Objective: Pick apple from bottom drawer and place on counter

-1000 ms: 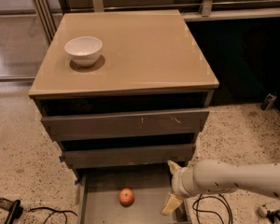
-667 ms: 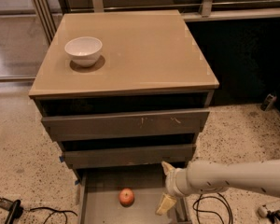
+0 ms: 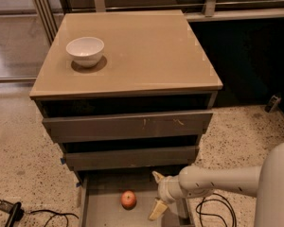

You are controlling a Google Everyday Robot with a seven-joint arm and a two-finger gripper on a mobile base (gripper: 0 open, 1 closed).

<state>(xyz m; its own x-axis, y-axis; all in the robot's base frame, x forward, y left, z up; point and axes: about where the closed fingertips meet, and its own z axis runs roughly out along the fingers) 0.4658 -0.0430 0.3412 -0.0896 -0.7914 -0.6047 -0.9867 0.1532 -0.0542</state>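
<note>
The red apple in the open bottom drawer is next for my gripper, which should go there and close around the apple's middle (image 3: 128, 199).
The small red apple (image 3: 128, 199) lies on the grey floor of the open bottom drawer (image 3: 102, 207), near its middle. My gripper (image 3: 156, 193) is at the end of the white arm that comes in from the right. It is inside the drawer, just right of the apple and apart from it. Its two tan fingers (image 3: 157, 210) are spread open and hold nothing. The tan counter (image 3: 146, 51) is the top of the dark cabinet above.
A white bowl (image 3: 85, 50) stands on the counter's left side. Two drawers with scuffed fronts (image 3: 128, 125) overhang the bottom drawer. Black cables (image 3: 33, 213) lie on the speckled floor at the left and under my arm at the right.
My arm has moved left inside the bottom drawer, bringing the open gripper closer to the apple. The apple has not moved.
</note>
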